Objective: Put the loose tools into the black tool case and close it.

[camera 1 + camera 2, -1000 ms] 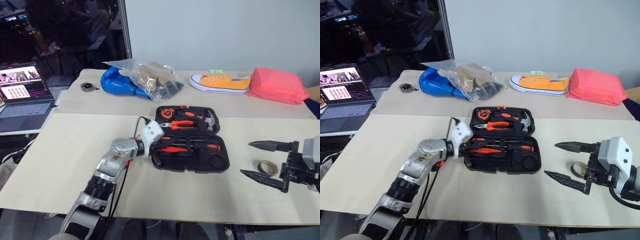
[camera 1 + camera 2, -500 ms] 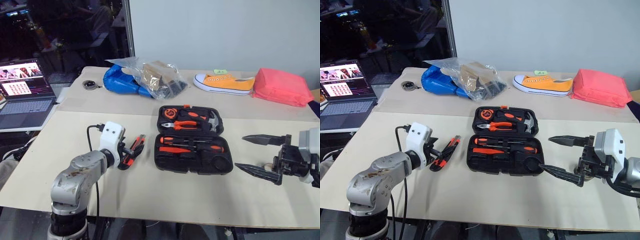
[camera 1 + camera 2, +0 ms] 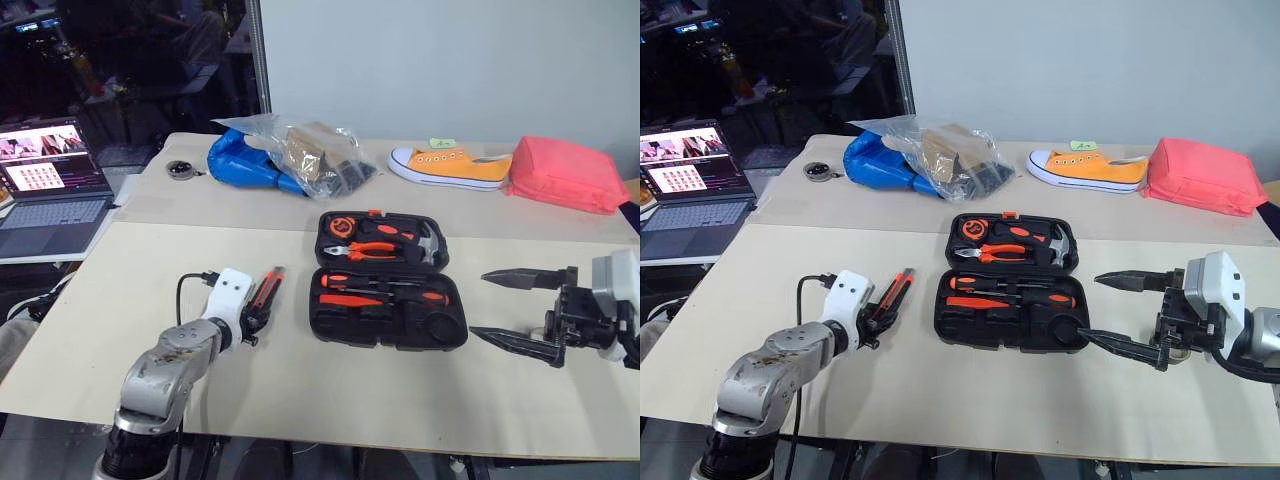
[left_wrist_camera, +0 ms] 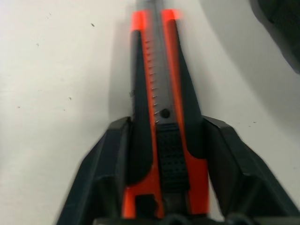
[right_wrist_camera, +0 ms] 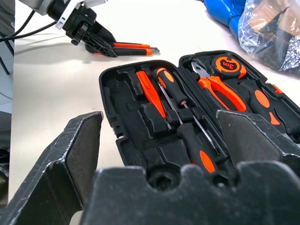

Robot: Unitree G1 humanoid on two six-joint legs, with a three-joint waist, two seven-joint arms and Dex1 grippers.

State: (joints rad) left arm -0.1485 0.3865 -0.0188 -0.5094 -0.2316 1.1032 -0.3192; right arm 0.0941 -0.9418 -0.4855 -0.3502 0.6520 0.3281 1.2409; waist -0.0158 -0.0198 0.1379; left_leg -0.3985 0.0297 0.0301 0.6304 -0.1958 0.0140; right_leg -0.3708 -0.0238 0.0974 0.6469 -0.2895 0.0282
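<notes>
The robot's left gripper should release the utility knife in the black tool case (image 3: 373, 324), between the slim orange tool and the case's near rim.
The black tool case (image 3: 455, 335) lies open in the middle of the table. Its near half holds two black-and-orange screwdrivers (image 5: 180, 105) and a slim orange tool (image 5: 151, 97). The far half holds pliers (image 3: 372, 250), a hammer and a tape measure. Left of the case, a black-and-orange utility knife (image 3: 270, 288) rests on the table. My left gripper (image 3: 252, 320) has its fingers (image 4: 110, 159) pressed against both sides of the knife's handle. Right of the case, my right gripper (image 3: 478, 305) hovers wide open and holds nothing, pointing at the case.
At the back of the table are a blue boxing glove under a clear plastic bag (image 3: 285, 160), an orange shoe (image 3: 450, 163) and a pink pouch (image 3: 565, 172). A laptop (image 3: 50, 185) sits at the far left, with a small round object (image 3: 180, 170) near it.
My left arm has drawn back out of the case to the left and dropped onto the utility knife. Its jaws opened wide, then narrowed around the knife. The right gripper moved a little left, towards the case.
</notes>
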